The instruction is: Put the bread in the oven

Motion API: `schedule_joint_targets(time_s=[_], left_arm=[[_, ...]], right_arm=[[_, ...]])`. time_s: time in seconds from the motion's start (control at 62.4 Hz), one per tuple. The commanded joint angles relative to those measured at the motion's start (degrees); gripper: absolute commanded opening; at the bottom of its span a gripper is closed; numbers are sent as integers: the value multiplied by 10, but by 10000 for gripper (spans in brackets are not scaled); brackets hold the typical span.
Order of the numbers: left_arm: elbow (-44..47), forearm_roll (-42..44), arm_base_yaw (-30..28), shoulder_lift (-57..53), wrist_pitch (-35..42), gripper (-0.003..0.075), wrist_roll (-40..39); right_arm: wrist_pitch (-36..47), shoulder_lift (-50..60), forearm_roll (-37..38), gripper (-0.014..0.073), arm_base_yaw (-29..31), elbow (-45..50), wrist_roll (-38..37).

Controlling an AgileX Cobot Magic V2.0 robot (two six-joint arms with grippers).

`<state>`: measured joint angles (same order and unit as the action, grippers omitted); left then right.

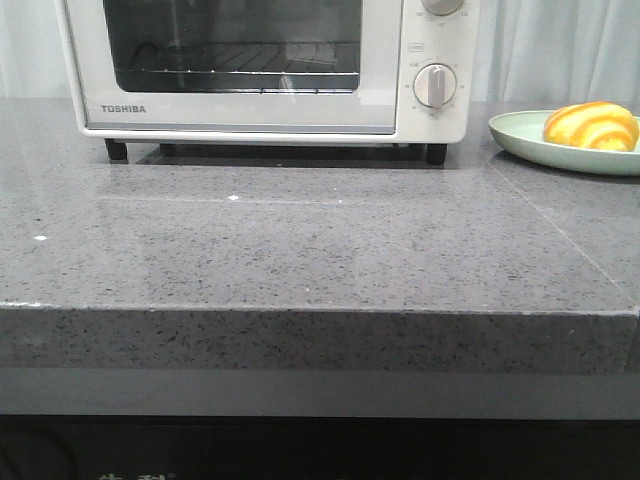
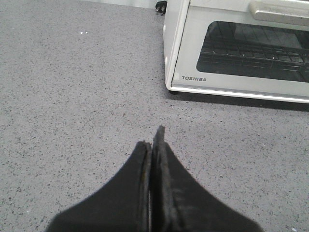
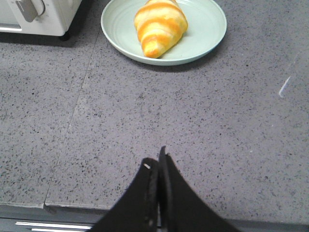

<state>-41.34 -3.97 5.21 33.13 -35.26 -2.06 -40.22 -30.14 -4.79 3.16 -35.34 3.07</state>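
I will next close my right gripper on the narrow near end (image 1: pixel 602 131) (image 3: pixel 157 38) of the bread that is lying on the pale green plate.
The bread (image 1: pixel 591 125), a glossy orange and yellow striped croissant roll, lies on a pale green plate (image 1: pixel 518 138) at the far right of the counter; it also shows in the right wrist view (image 3: pixel 159 26). The white TOSHIBA oven (image 1: pixel 270 75) stands at the back, its glass door closed, wire rack visible inside; it also shows in the left wrist view (image 2: pixel 236 53). My left gripper (image 2: pixel 152 137) is shut and empty above bare counter, well short of the oven. My right gripper (image 3: pixel 158 158) is shut and empty near the counter's front edge, well short of the plate. Neither gripper shows in the front view.
The grey speckled counter (image 1: pixel 320 250) spreads in front of the oven. Its front edge (image 1: pixel 320 312) drops off toward me. The oven has round dials (image 1: pixel 435 85) on its right side, next to the plate. A pale curtain (image 1: pixel 560 50) hangs behind.
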Motion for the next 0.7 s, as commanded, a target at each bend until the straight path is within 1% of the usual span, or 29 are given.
schedule_joint_targets(time_s=[0.0,0.048,0.08,0.112,0.144,0.208,0.272,0.352,0.449,0.609,0.689], left_arm=[[-19,-6,-2,5,37,-18,0],[-19,-6,-2,5,40,-18,0],[-19,-6,-2,5,44,-18,0],[-19,-11,-2,6,51,-18,0],[-20,-21,-2,7,57,-18,1],[-26,-51,2,19,72,-18,26],[-39,-87,17,37,84,-18,66],[-57,-112,41,64,93,-18,92],[-85,-108,85,105,108,-18,92],[-134,-74,159,171,129,-18,89],[-161,-73,191,213,134,-18,89]], right_arm=[[36,-7,3,132,1,-20,4],[36,-7,3,281,1,-20,4],[37,-7,3,353,1,-20,4],[37,-7,3,448,1,-20,4],[37,-7,3,509,1,-20,4],[36,-7,1,579,1,-20,4],[36,-7,-6,584,1,-20,4],[35,-7,-18,581,1,-20,4],[35,-7,-33,581,1,-20,4],[35,-7,-34,581,1,-20,4],[35,-7,-34,581,1,-20,4]])
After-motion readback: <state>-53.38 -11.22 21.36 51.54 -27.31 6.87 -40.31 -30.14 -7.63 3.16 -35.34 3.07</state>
